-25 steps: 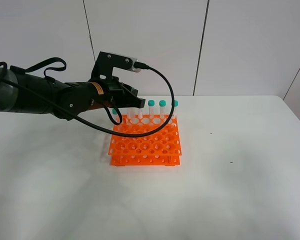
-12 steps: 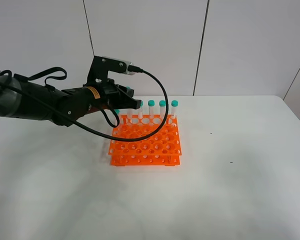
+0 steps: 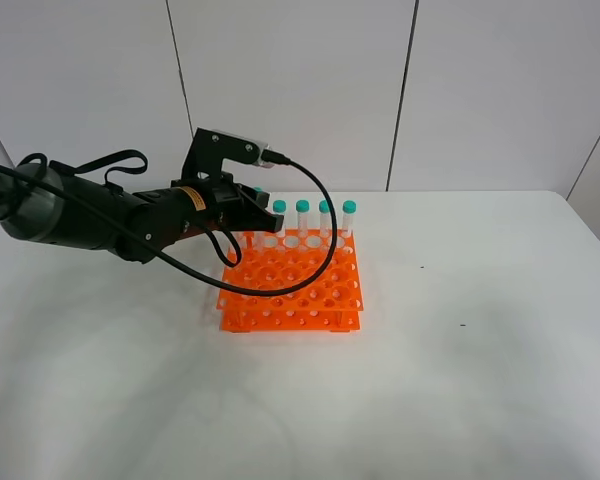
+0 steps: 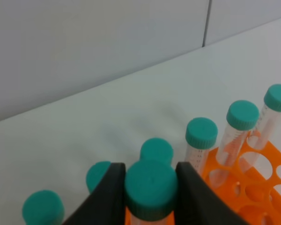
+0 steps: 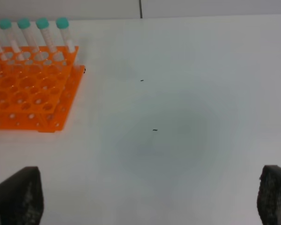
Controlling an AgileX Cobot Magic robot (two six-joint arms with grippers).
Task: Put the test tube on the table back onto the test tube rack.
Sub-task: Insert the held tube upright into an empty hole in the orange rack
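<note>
Next, I release the test tube from my left gripper in the rack hole (image 3: 261, 241) (image 4: 152, 216) that sits in front of the back row with teal caps.
My left gripper (image 3: 248, 212) hangs over the back left of the orange test tube rack (image 3: 290, 285). In the left wrist view it (image 4: 151, 190) is shut on the teal cap of the test tube (image 4: 151, 180), held upright among other teal-capped tubes (image 4: 201, 132). The tube's lower end is hidden, so I cannot tell if it sits in a hole. Several capped tubes (image 3: 324, 208) stand in the rack's back row. My right gripper (image 5: 145, 192) is open and empty above the white table (image 3: 460, 380), away from the rack (image 5: 33, 93).
The rack's front rows of holes (image 3: 300, 300) hold nothing. The left arm's black cable (image 3: 325, 230) loops over the rack. A grey panelled wall (image 3: 300, 90) stands behind the table's back edge.
My left gripper with the tube has moved down slightly over the rack's back row. One more back-row cap now shows beside it. The right arm's view is unchanged.
</note>
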